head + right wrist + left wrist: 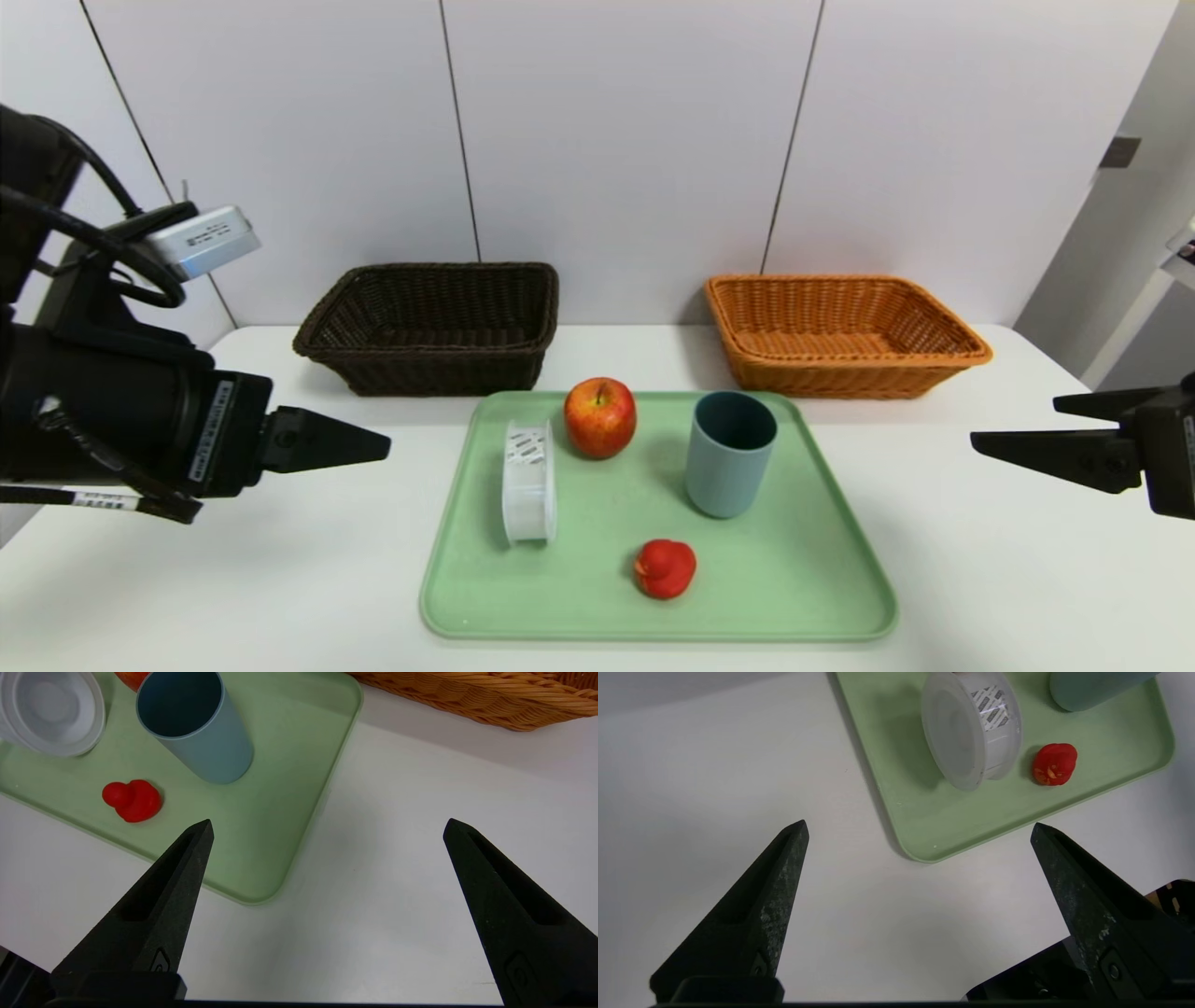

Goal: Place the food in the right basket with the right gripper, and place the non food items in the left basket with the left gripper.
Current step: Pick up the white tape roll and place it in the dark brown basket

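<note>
The left gripper should next go to the white tape roll's middle (528, 480) (983, 731) and close there across both round sides, because the tape roll is a non food item.
A green tray (822, 597) holds a red apple (599, 417), a small red pepper-like piece (665, 567), a blue-grey cup (729, 454) standing upright, and a clear plastic tub (529, 482) lying on its side. Behind the tray sit a dark brown basket (434, 327) on the left and an orange basket (840, 333) on the right. My left gripper (378, 446) hovers over the table left of the tray, open and empty (920, 830). To the right of the tray my right gripper (1018, 425) is likewise open and empty (327, 828).
The white table (233, 569) runs up to a panelled wall behind the baskets. Bare tabletop lies on both sides of the tray, under each gripper.
</note>
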